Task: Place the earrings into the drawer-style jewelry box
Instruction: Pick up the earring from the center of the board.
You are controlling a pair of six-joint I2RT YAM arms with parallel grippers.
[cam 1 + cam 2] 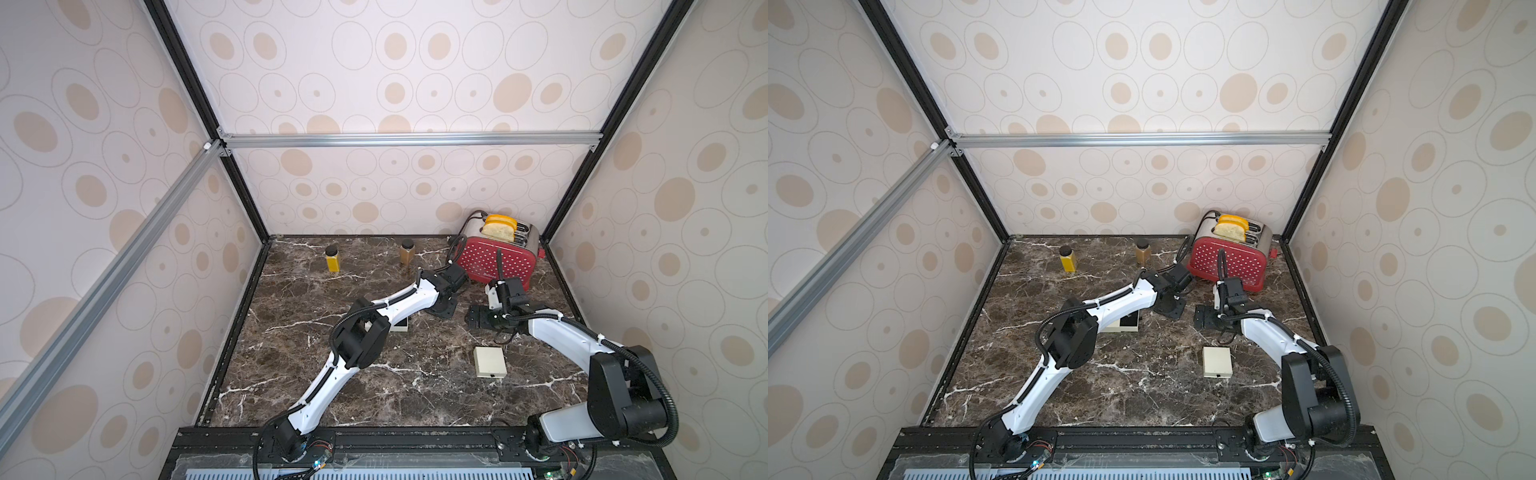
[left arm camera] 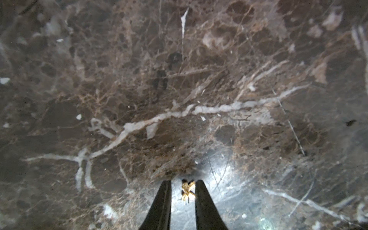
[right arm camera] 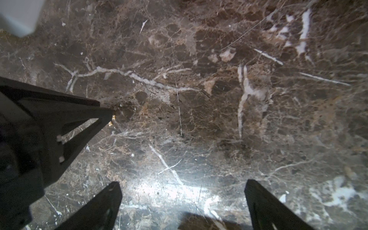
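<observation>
I need to next close my left gripper on the gold earring (image 1: 447, 314) (image 3: 114, 117) between its fingertips, so that it can lift the earring and my right gripper can then take it over.
A small gold earring (image 2: 187, 192) lies on the marble between the black fingers of my left gripper (image 2: 183, 184). It touches one finger, and a gap shows at the other. In the right wrist view, gold bits of the earring (image 3: 112, 120) show at the left gripper's tip. The left gripper (image 1: 442, 309) points down at the table near the toaster. My right gripper (image 3: 183, 185) hangs wide open over bare marble, just to the right of it (image 1: 478, 318). A cream jewelry box part with a dark inside (image 1: 1127, 323) lies partly under the left arm. A shut cream box (image 1: 490, 361) lies nearer the front.
A red toaster (image 1: 496, 262) with bread slices stands at the back right, its cord trailing beside the left wrist. Two spice jars, one yellow (image 1: 332, 258) and one brown (image 1: 407, 252), stand near the back wall. Patterned walls enclose the marble table (image 1: 415, 395).
</observation>
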